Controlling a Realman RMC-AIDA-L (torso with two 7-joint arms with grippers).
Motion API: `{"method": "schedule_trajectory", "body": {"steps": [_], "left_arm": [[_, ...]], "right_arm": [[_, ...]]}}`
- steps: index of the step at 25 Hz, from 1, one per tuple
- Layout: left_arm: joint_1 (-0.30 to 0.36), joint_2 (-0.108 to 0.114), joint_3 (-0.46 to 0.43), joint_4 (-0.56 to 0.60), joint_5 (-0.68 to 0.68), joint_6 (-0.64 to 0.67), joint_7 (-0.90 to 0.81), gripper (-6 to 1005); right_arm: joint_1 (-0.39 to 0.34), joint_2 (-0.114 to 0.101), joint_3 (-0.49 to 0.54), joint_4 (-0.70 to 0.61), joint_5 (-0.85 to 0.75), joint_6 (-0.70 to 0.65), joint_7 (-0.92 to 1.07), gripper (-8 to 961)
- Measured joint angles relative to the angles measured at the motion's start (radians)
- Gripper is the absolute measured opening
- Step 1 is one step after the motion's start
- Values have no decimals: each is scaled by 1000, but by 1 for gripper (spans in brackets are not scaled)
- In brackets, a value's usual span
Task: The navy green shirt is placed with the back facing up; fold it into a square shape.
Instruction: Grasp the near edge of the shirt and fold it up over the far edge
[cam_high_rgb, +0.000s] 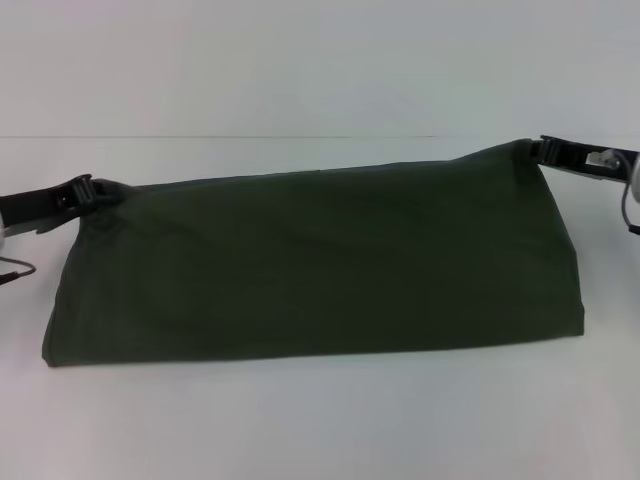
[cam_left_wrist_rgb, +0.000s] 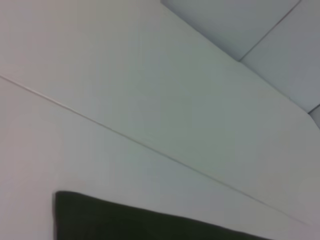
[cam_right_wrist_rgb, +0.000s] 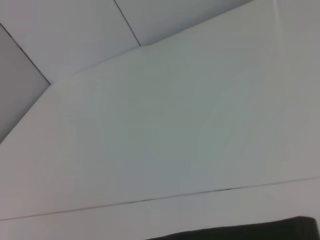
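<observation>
I need to release the shirt corner in my left gripper on the white table (cam_high_rgb: 104, 180) just short of the thin seam line.
The dark olive-green shirt (cam_high_rgb: 320, 265) is a long folded band across the white table, plain side showing, no lettering visible. My left gripper (cam_high_rgb: 97, 191) is shut on its upper left corner and my right gripper (cam_high_rgb: 530, 150) is shut on its upper right corner. Both corners are lifted, so the top edge is pulled taut between the grippers, higher on the right. The lower edge lies on the table. A dark strip of the shirt shows in the left wrist view (cam_left_wrist_rgb: 150, 225) and in the right wrist view (cam_right_wrist_rgb: 260, 231).
The white table (cam_high_rgb: 320, 420) extends in front of the shirt and behind it to a pale wall (cam_high_rgb: 320, 60). A thin seam line (cam_high_rgb: 250, 137) marks the table's far edge.
</observation>
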Motion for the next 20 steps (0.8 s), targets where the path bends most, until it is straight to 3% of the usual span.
{"method": "schedule_trajectory", "body": {"steps": [8, 14, 20], "left_arm": [[-41, -56, 0, -4, -17, -143, 40, 75], [-59, -82, 2, -12, -25, -225, 66, 76], [-67, -91, 2, -15, -27, -261, 75, 76]], "right_arm": [[36, 25, -59, 52, 16, 168, -33, 136], [40, 27, -118, 73, 97, 242, -65, 143], [51, 26, -125, 74, 119, 280, -68, 151]]}}
